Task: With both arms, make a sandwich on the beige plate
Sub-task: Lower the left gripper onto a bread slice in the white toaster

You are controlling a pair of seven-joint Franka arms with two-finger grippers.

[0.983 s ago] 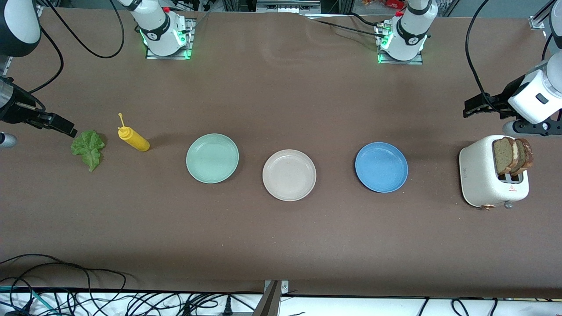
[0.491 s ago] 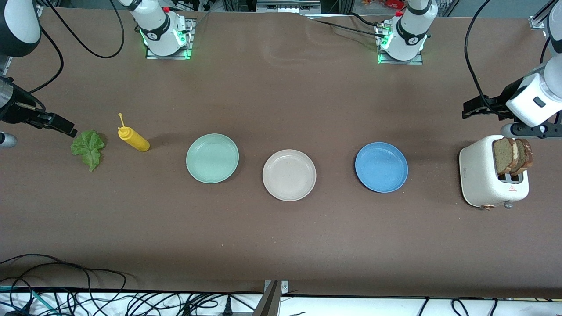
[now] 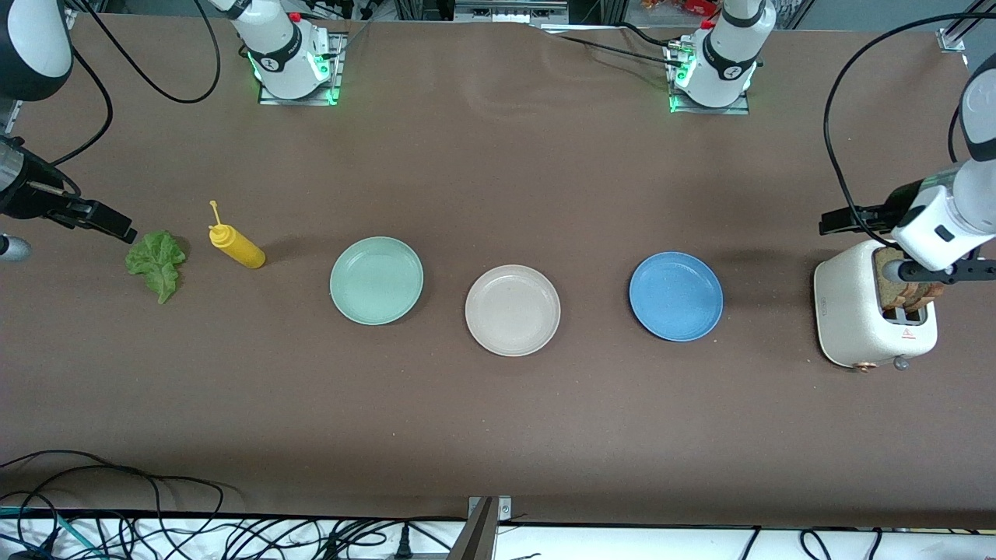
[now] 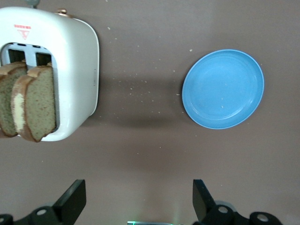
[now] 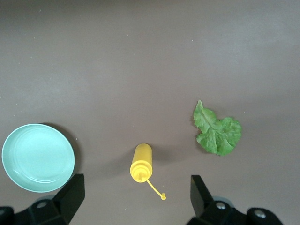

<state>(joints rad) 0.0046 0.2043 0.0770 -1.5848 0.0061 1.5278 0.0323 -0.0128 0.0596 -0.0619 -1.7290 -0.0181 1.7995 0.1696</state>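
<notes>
The top crust (image 3: 902, 288) (image 4: 22, 117) of the brown bread slice nearer the blue plate is next for my left gripper, which should go to the toaster and close on it.
The beige plate (image 3: 513, 310) sits bare at mid-table between two other plates. No put-together sandwich is in view. Two brown bread slices (image 4: 28, 103) stand in a white toaster (image 3: 848, 311) at the left arm's end; in the front view the left wrist covers most of the bread (image 3: 912, 293). My left gripper (image 4: 138, 201) (image 3: 846, 220) hangs open and empty over the table beside the toaster. A green lettuce leaf (image 3: 158, 263) (image 5: 217, 131) lies at the right arm's end. My right gripper (image 3: 105, 222) (image 5: 136, 199) hovers open and empty beside the leaf.
A mint-green plate (image 3: 377, 280) (image 5: 37, 157) lies toward the right arm's end, a blue plate (image 3: 675, 295) (image 4: 223, 89) toward the left arm's end. A yellow squeeze bottle (image 3: 237, 245) (image 5: 142, 163) lies between lettuce and mint plate. Cables run along the table's front edge.
The left arm has swung down over the toaster, so its wrist now covers the bread in the front view. The right arm has not moved.
</notes>
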